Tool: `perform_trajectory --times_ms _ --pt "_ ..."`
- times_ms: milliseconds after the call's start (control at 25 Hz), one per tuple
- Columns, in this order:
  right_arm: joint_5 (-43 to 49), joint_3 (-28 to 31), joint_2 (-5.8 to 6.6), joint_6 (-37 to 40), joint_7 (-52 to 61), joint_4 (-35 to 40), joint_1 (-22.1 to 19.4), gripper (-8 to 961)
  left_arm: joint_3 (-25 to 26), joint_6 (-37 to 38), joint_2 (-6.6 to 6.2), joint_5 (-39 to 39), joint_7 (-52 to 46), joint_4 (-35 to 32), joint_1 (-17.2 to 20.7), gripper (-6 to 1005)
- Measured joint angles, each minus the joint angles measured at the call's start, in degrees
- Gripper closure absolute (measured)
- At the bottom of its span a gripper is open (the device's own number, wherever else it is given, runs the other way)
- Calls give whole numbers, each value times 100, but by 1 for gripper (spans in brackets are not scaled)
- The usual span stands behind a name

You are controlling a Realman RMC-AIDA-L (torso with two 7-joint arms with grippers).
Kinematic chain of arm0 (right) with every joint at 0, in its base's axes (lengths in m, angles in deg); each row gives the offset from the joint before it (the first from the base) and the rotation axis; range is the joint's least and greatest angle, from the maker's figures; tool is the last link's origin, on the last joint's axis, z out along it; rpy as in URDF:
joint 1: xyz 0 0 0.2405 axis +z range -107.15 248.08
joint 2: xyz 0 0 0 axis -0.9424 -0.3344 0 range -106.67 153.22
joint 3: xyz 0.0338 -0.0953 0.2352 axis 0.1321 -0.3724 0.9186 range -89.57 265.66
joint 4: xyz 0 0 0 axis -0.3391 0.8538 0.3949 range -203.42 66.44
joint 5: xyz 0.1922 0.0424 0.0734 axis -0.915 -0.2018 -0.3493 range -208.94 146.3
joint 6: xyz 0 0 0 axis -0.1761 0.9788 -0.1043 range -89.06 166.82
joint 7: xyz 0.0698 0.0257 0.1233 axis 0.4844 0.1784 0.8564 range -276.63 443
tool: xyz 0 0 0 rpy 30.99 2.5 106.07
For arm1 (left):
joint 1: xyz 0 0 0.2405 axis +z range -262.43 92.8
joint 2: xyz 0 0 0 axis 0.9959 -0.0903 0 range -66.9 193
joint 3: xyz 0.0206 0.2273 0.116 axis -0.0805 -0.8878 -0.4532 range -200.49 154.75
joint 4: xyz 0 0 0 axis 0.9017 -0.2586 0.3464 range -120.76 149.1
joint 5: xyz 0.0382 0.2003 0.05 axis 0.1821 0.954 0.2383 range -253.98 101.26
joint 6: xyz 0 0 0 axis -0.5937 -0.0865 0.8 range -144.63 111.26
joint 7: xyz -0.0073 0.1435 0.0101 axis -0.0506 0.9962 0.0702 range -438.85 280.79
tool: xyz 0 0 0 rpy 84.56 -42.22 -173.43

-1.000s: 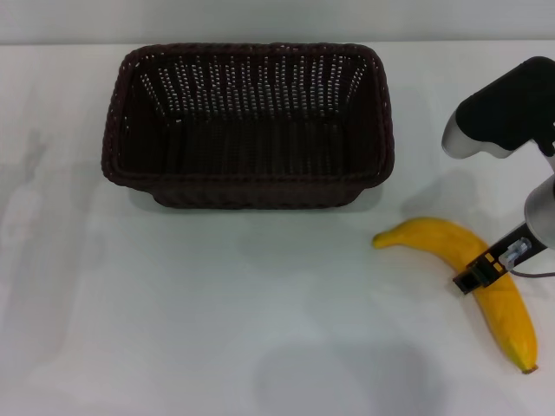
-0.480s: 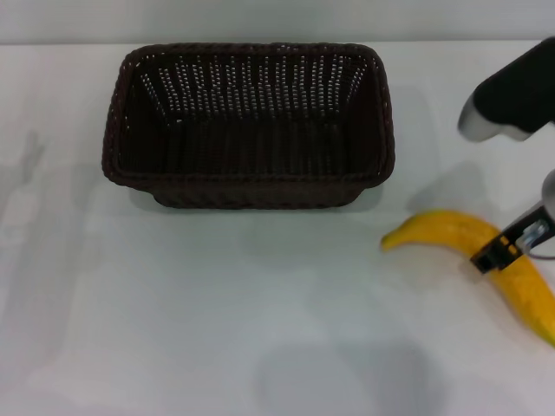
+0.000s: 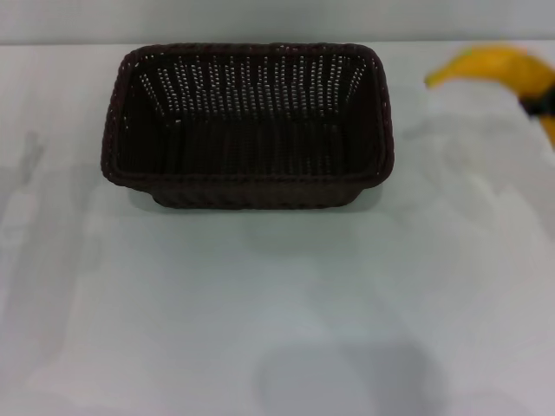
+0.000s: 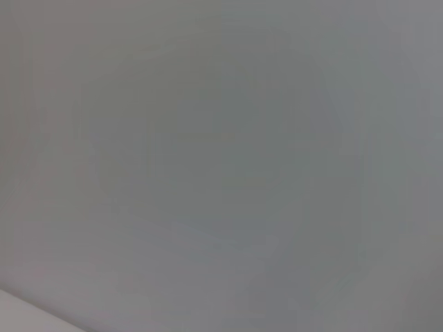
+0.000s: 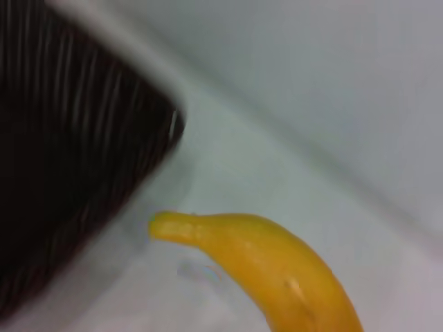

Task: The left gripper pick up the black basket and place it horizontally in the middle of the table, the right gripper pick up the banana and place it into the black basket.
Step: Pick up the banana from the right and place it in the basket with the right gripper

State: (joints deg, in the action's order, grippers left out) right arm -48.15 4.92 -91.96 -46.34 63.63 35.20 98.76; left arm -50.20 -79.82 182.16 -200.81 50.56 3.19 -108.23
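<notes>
My right gripper has the banana. It will let go of it above the woven bottom of the black basket (image 3: 278, 128), near the basket's middle.
The black basket (image 3: 250, 189) stands level at the back of the white table (image 3: 260, 312), long side across, and it is empty. The yellow banana (image 3: 487, 65) hangs in the air at the far right, above the table and to the right of the basket's back corner. Only a dark bit of my right gripper (image 3: 548, 104) shows at the right edge, shut on the banana. In the right wrist view the banana (image 5: 277, 266) sticks out beside a corner of the basket (image 5: 62, 159). My left gripper is out of view.
The left wrist view shows only a plain pale surface. Bare white table lies in front of the basket and on both sides of it.
The banana has been lifted off the table at the front right and has moved up and back, toward the basket's far right corner. The basket has not moved.
</notes>
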Motion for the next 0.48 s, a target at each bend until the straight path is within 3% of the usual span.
perform_trajectory --times_ms 200,480 --pt "-479 -161 -26 1068 -354 249 213 468 1 -1 7 -1 -7 0 5 135" --pt "-2340 -942 -38 3040 -1977 -822 564 467 -1 -1 7 17 -16 11 -33 136"
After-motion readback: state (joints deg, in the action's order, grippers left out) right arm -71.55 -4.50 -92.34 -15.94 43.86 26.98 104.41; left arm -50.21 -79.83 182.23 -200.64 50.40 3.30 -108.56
